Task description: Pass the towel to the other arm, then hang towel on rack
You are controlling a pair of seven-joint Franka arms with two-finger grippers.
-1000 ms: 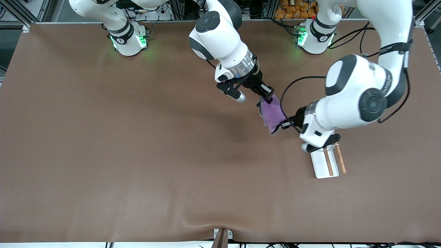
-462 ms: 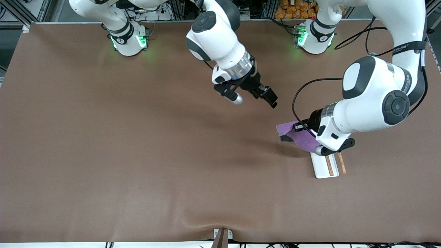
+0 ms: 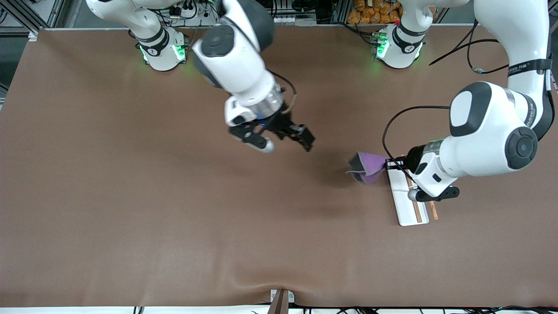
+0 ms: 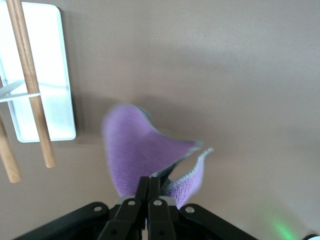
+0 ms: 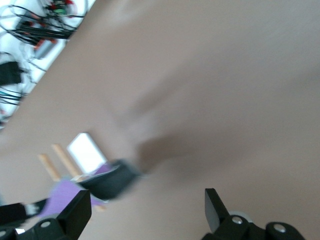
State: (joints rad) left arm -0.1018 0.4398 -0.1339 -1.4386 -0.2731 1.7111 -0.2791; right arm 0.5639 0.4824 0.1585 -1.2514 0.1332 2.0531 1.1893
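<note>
The towel, now hanging crumpled in the air beside the rack, will go down across both wooden rods (image 3: 416, 185) (image 4: 21, 95) above the rack's white base, set there by my left gripper.
The towel (image 3: 369, 169), purple with a dark grey underside, hangs crumpled from my left gripper (image 3: 389, 165), which is shut on one edge of it in the air beside the rack. In the left wrist view the towel (image 4: 142, 150) spreads out from the closed fingertips of the left gripper (image 4: 149, 184). The rack (image 3: 403, 209) is a white base with two wooden rods and stands under the left wrist. My right gripper (image 3: 301, 140) is open and empty over the middle of the table. The right wrist view shows the right gripper (image 5: 145, 205) with its jaws wide apart, and the towel (image 5: 67, 194) farther off.
The brown mat (image 3: 174, 209) covers the whole table. The rack also shows in the left wrist view (image 4: 50, 75) and in the right wrist view (image 5: 86, 150). Both arm bases stand along the table edge farthest from the front camera.
The right gripper let go of the towel and drew away toward the right arm's end. The left gripper, shut on the towel, carried it toward the rack.
</note>
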